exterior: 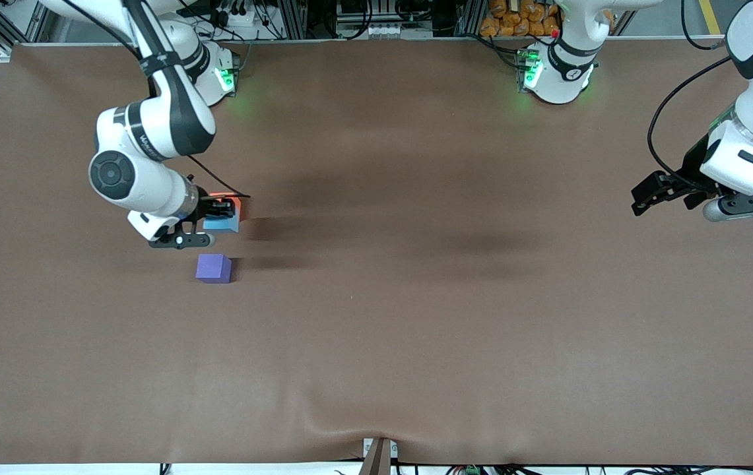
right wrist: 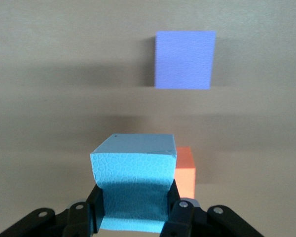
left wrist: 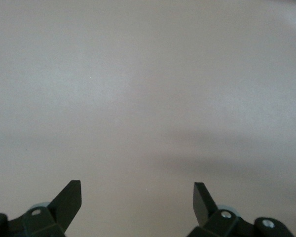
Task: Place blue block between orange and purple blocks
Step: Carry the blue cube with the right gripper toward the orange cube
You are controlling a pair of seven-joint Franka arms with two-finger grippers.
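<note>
I will let go of the light blue block with my right gripper against the orange block's side (exterior: 221,235) (right wrist: 173,120) that faces the purple block.
My right gripper (exterior: 219,212) is shut on the light blue block (exterior: 223,223), holding it above the table in front of the orange block (exterior: 239,201), of which only a sliver shows. In the right wrist view the blue block (right wrist: 133,182) sits squeezed between the fingers, the orange block (right wrist: 185,172) beside and under it, the purple block (right wrist: 183,59) farther off. The purple block (exterior: 213,268) lies on the table nearer to the front camera than the orange one. My left gripper (exterior: 663,192) is open and empty, waiting above the left arm's end of the table.
The brown table cloth (exterior: 416,330) has a wrinkle at its front edge near the middle. The left wrist view shows only bare cloth (left wrist: 148,98) between the open fingers.
</note>
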